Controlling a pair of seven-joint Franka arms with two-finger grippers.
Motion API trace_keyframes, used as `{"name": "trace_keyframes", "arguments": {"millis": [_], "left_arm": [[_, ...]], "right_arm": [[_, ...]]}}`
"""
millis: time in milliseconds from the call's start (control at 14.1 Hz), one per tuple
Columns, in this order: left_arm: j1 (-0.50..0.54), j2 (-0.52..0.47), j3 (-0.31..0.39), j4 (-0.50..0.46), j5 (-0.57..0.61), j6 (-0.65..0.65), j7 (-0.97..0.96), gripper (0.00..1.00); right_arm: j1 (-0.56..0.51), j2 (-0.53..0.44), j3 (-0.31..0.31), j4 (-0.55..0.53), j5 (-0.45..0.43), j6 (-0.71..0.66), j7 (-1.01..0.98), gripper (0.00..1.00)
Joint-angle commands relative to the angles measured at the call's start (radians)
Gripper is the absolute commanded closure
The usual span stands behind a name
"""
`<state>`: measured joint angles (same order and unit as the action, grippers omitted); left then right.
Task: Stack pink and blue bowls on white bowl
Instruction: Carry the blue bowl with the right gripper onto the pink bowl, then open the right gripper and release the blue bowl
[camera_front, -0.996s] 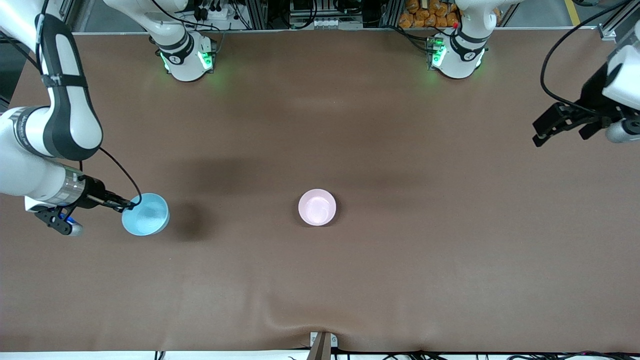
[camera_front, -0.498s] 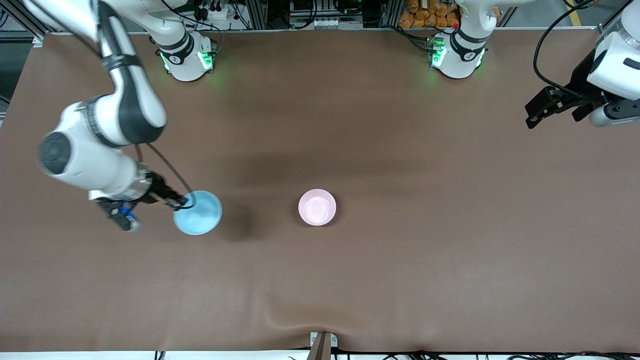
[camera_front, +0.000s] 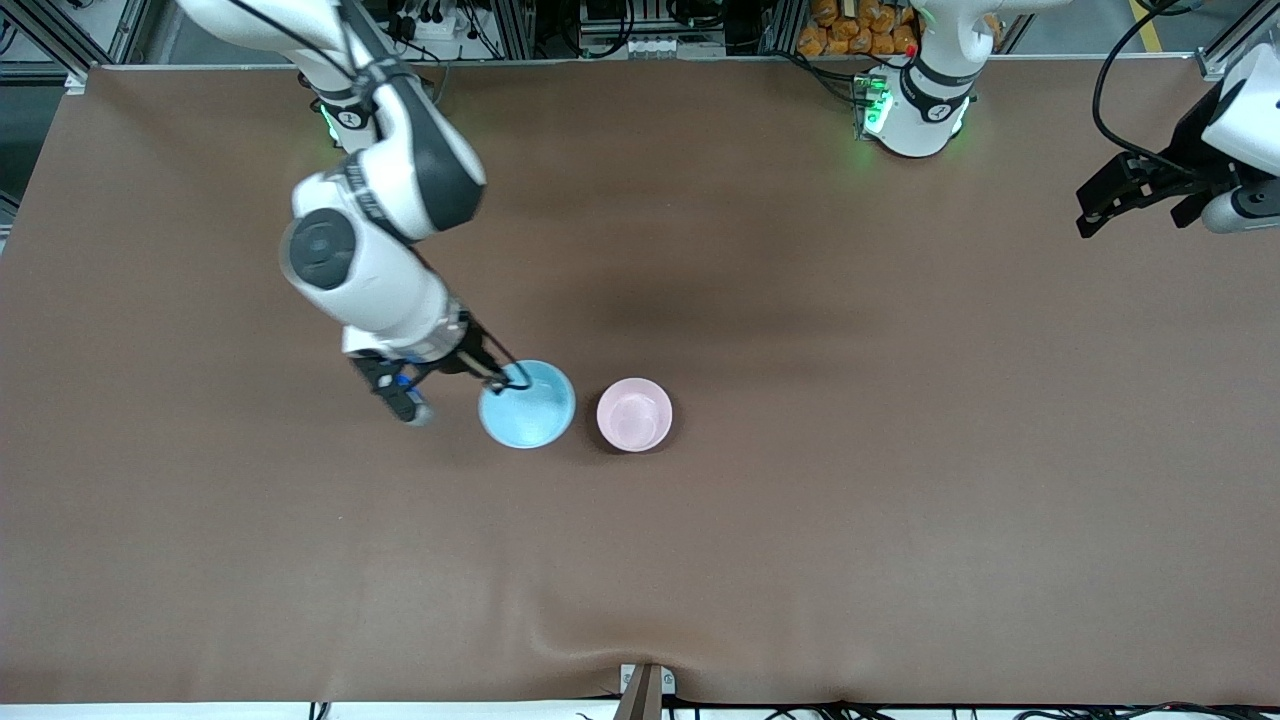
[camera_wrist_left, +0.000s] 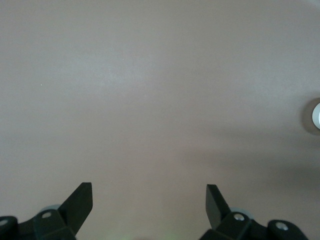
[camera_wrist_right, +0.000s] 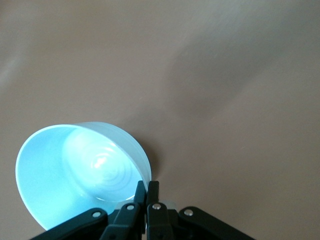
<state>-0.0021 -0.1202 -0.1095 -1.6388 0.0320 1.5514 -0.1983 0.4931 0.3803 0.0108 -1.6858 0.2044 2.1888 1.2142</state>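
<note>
My right gripper has the light blue bowl. I should set it down inside the pink bowl (camera_front: 633, 414) on the table.
My right gripper (camera_front: 512, 382) is shut on the rim of the light blue bowl (camera_front: 530, 407) and holds it tilted, well above the table and close beside the pink bowl (camera_front: 634, 414), higher than it. In the right wrist view the fingertips (camera_wrist_right: 146, 188) pinch the blue bowl's (camera_wrist_right: 75, 170) wall. The pink bowl stands upright in the middle of the table. No separate white bowl shows; I cannot tell if one sits under the pink bowl. My left gripper (camera_front: 1092, 212) waits open and empty above the left arm's end of the table; it also shows open in the left wrist view (camera_wrist_left: 148, 195).
The brown table cover (camera_front: 800, 550) has a raised fold at the edge nearest the front camera. A small pale round thing (camera_wrist_left: 316, 114) is cut off at the edge of the left wrist view.
My right arm has carried the blue bowl from the right arm's end of the table to right beside the pink bowl. The left gripper shifted slightly.
</note>
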Motion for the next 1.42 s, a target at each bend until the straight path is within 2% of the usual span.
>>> {"name": "trace_keyframes", "arguments": {"millis": [0,356,712,1352], "left_arm": [[-0.001,-0.029,0.008,-0.016,-0.026,-0.024,0.023,0.0],[0.002,-0.027,-0.01,0.016,-0.026,-0.082,0.031,0.0],[-0.001,-0.026,-0.012,0.017,-0.027,-0.088,0.03,0.0],[0.004,-0.016,-0.012,0.011,-0.027,-0.082,0.028,0.0]], "right_arm": [[0.05,0.08,-0.014,0.049,0.018,0.083,0.114,1.0],[0.137,0.206,-0.014,0.112,0.018,0.152,0.303,1.0],[0.191,0.244,-0.015,0.101,0.015,0.17,0.369,1.0],[0.197,0.272,-0.017,0.092,0.015,0.198,0.374,1.0]]}}
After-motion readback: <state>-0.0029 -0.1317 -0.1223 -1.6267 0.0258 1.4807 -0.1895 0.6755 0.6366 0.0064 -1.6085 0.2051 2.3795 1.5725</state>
